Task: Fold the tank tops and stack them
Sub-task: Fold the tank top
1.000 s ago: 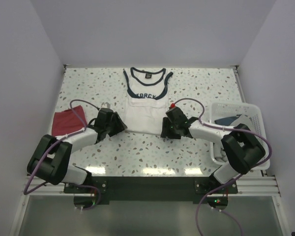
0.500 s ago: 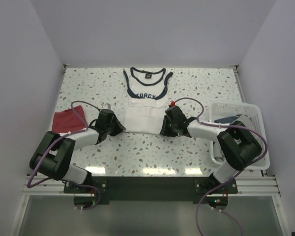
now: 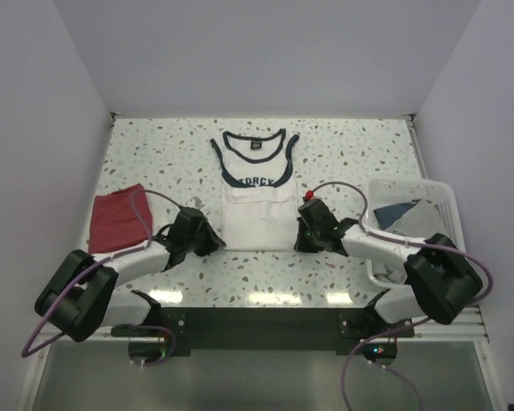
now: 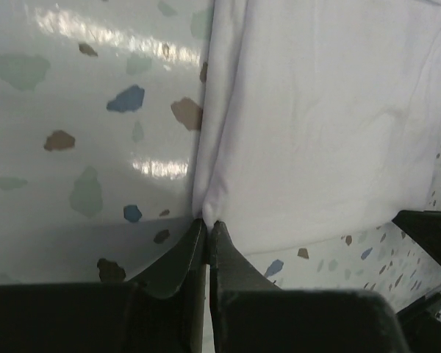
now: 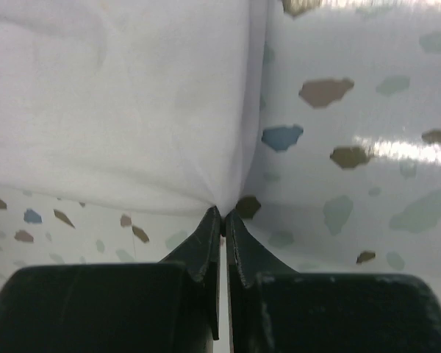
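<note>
Next, my left gripper releases its hold and leaves the corner of the folded edge, now on the tank top's near side, at the navy neck trim (image 3: 236, 152), beside the strap that is nearer the dark red tank top.
The white tank top (image 3: 255, 205) with navy trim lies flat at the table's middle, its neck toward the far side. My left gripper (image 3: 222, 246) is shut on the left corner of its near folded edge; the left wrist view shows the white cloth (image 4: 316, 132) pinched between the black fingertips of the left gripper (image 4: 208, 223). My right gripper (image 3: 298, 247) is shut on the right corner of the near folded edge, and the cloth (image 5: 132, 95) bunches into the tips of the right gripper (image 5: 223, 213). The dark red tank top (image 3: 116, 218) lies folded at the left, beside the left arm.
A white lattice basket (image 3: 411, 183) stands at the right edge with dark blue and grey cloth (image 3: 401, 215) inside. Purple cables loop off both arms. Walls close in the speckled table (image 3: 154, 145) at the back and both sides.
Both grippers have gone from open to shut on the corners of the white tank top's folded edge. Both arms have drawn toward the near edge, and the tank top has slid that way with them.
</note>
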Tool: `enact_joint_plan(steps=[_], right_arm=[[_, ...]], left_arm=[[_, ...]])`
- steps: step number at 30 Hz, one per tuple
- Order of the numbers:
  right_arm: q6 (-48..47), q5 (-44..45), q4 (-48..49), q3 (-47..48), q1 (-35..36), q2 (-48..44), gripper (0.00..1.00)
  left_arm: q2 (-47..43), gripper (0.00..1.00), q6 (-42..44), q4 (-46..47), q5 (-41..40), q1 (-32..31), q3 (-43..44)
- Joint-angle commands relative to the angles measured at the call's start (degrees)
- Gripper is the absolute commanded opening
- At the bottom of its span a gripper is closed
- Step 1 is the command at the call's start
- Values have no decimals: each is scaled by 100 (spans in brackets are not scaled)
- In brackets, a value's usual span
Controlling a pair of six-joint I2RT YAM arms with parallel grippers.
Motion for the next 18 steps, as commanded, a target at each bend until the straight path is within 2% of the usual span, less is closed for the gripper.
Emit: enact_joint_plan(steps=[1,6,11,18], right_arm=[[119,181,-772,-414,336,-907,0],[876,417,-1464,-933,1345,-1893,0],[1720,515,-1906,-1328,1937,-2825,0],[1694,717,-1968,-1225,2043,-2626,0]], left_arm=[[-458,0,-290,-1061,-186,-420,-318],[-1197,0,-844,-2078,-457,-1151,-468],[-2015,0,-1213,-2731,-459,-1670,-660],[-1963,0,-1126,-2750,-353,-1776,-784]])
